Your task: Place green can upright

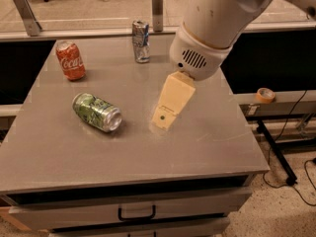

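The robot's gripper will close across the middle of the green can (pixel 96 110), between the can's silver end and its far end.
The green can (pixel 97 112) lies on its side on the grey table (pixel 197 152), left of the middle, its silver end facing the front right. My gripper (pixel 164 118) hangs from the big white arm (pixel 212 23) over the middle of the table. It is cream-coloured and points down and to the left. Its tip is a little to the right of the green can, apart from it, and holds nothing that I can see.
A red Coca-Cola can (pixel 70 59) stands upright at the back left. A dented silver-and-blue can (pixel 141 41) stands upright at the back middle. A tape roll (pixel 265 95) lies on a ledge to the right. Drawers (pixel 137 214) sit under the tabletop.
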### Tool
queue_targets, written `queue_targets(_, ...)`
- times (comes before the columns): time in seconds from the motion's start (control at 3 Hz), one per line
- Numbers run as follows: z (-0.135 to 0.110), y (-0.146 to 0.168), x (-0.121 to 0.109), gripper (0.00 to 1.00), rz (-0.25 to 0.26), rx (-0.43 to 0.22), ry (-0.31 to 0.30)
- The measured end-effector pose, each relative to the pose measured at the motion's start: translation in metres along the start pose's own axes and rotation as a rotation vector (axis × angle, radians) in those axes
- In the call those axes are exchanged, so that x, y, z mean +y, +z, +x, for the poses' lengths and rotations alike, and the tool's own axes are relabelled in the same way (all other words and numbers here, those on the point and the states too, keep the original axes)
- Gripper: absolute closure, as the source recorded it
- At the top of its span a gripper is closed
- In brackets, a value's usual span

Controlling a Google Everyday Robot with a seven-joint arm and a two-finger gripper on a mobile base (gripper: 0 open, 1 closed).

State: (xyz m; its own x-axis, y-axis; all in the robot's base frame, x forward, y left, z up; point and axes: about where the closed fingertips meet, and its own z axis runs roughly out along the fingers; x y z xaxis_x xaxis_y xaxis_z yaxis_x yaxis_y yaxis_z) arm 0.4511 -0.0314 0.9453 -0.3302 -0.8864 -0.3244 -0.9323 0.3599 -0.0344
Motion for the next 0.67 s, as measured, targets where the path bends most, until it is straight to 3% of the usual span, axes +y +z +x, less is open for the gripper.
queue_targets(0.67, -0.015, 0.014, -0.005, 0.00, -0.002, 0.028, 0.030)
